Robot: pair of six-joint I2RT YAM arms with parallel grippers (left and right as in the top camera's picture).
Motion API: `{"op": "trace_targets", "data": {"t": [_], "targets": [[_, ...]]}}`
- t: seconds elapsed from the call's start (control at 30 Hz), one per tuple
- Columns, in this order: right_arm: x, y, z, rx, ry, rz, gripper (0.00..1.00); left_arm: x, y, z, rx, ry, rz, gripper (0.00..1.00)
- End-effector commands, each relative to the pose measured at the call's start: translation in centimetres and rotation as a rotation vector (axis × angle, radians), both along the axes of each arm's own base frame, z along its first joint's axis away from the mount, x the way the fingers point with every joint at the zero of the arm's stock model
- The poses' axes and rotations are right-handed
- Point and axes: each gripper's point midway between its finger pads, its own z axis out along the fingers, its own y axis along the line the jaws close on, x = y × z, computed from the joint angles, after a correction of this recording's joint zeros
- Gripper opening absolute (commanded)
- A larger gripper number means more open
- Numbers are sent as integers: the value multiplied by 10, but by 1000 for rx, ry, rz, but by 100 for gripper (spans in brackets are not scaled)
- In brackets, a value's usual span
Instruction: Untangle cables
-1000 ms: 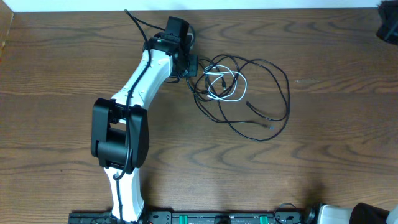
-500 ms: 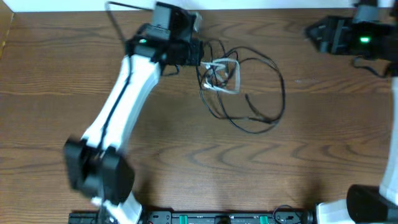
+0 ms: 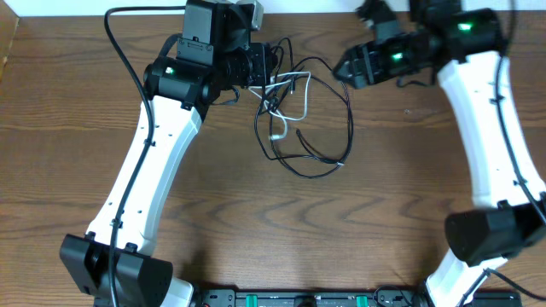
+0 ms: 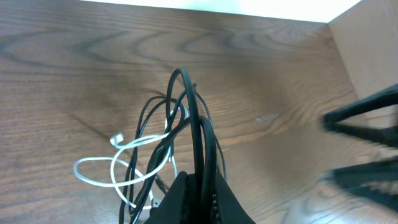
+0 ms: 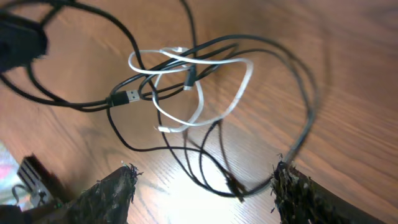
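Note:
I should next close my right gripper on the white cable at its wide loop's outer bend [image 3: 305, 112] [image 5: 233, 106], on the side away from my left gripper.
The long black cable [image 3: 348, 128] lies in loops at the back middle of the table, tangled with the shorter white cable [image 3: 304, 102]. My left gripper [image 3: 263, 70] is shut on several strands of the black cable [image 4: 186, 106], which rise from between its jaws. The white cable [image 4: 99, 173] loops loosely to their front right. My right gripper [image 3: 343, 68] stands open just right of the tangle. From its wrist, the black cable [image 5: 298, 81] runs between the spread fingertips [image 5: 115, 186] and brushes the right one. The white cable [image 5: 205, 68] crosses the middle, near a black plug [image 5: 127, 96].
Brown wooden table [image 3: 401, 196] all round the tangle. A pale wall edge [image 3: 307, 7] runs along the back. The black rail [image 3: 290, 298] of the arm bases lines the front edge. The two grippers face each other closely across the cables.
The right arm has swung in from the right edge and its jaws have opened. The left gripper rose with the black cable, drawing the loops tighter.

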Motion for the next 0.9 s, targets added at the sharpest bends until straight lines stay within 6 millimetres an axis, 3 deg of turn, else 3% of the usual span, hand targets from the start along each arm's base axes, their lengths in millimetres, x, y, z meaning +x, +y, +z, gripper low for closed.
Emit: {"op": "trace_targets", "data": {"t": [0.0, 0.43, 0.6, 0.87], "targets": [[-2, 23, -21, -10, 29, 74, 70, -2, -1, 2, -39, 35, 24, 7], [16, 82, -83, -60, -53, 325, 72, -15, 11, -18, -12, 169, 109, 8], [27, 82, -110, -100, -54, 342, 69, -17, 9, -19, -34, 195, 121, 7], [50, 61, -150, -140, 26, 221, 66, -20, 5, -17, -62, 213, 112, 7]]}}
